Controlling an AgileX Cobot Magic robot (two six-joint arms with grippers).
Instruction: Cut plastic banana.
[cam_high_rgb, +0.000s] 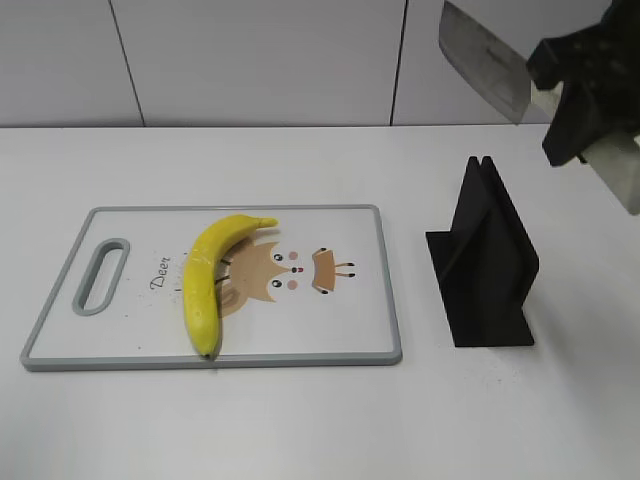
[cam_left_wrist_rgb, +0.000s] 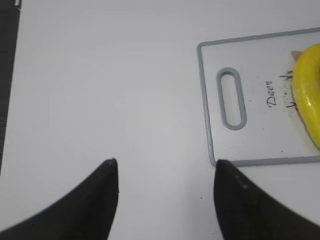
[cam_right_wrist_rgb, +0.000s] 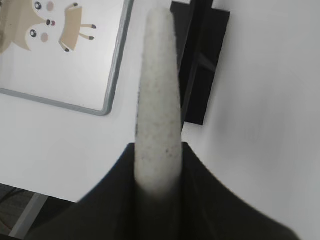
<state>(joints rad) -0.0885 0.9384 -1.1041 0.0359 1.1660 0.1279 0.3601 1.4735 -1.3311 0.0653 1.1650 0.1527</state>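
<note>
The robot's right gripper needs to release the knife, now held high above the black stand, in the slot (cam_high_rgb: 508, 208) (cam_right_wrist_rgb: 194, 33) between the two upright plates of the black stand.
The yellow plastic banana (cam_high_rgb: 208, 280) lies whole on the white cutting board (cam_high_rgb: 330, 330), on its left half, stem toward the board's far edge. Its side shows at the right edge of the left wrist view (cam_left_wrist_rgb: 307, 95). My right gripper (cam_high_rgb: 578, 100) is shut on the knife's pale handle (cam_right_wrist_rgb: 157, 100) and holds the knife high at the upper right, blade (cam_high_rgb: 482, 60) pointing left, above the black stand. My left gripper (cam_left_wrist_rgb: 165, 172) is open and empty over bare table, left of the board's handle slot (cam_left_wrist_rgb: 232, 98); it is out of the exterior view.
A black knife stand (cam_high_rgb: 485, 265) stands right of the board and shows below the knife in the right wrist view (cam_right_wrist_rgb: 200, 55). The board has a grey rim and a cartoon deer print (cam_high_rgb: 285, 275). The table's edge shows at the bottom left of the right wrist view (cam_right_wrist_rgb: 30, 192).
</note>
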